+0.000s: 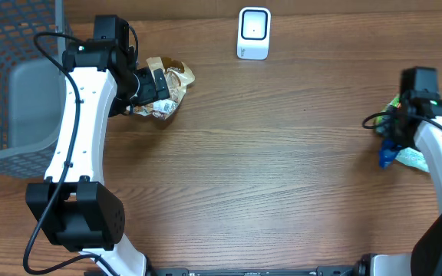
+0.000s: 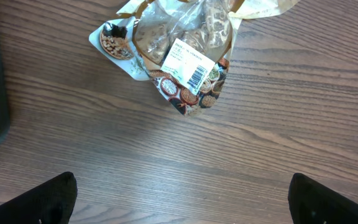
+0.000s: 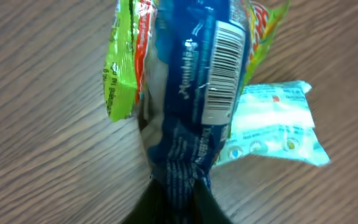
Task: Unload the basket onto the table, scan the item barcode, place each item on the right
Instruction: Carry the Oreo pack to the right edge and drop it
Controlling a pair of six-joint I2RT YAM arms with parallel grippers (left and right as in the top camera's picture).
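Observation:
The robot's left gripper will go next to the brown snack bag and close on the bag's clear window (image 1: 170, 90) (image 2: 195, 31), beside its white barcode label.
A blue packet (image 3: 188, 118) with a white barcode (image 3: 222, 68) facing the right wrist camera is pinched at its lower end between the fingers of my right gripper (image 3: 179, 202), at the table's right edge (image 1: 394, 136). A brown snack bag (image 2: 185, 56) with a white barcode label (image 2: 188, 65) lies flat at the back left (image 1: 173, 77). My left gripper (image 2: 182, 199) hovers beside the bag (image 1: 150, 90), fingers wide open with only bare wood between them. The white scanner (image 1: 253, 33) stands at the back centre.
A green and red packet (image 3: 120, 68) and a pale teal packet (image 3: 272, 124) lie against the blue one. A grey mesh basket (image 1: 10, 84) fills the far left. Bare wooden tabletop (image 1: 267, 176) stretches between the two arms.

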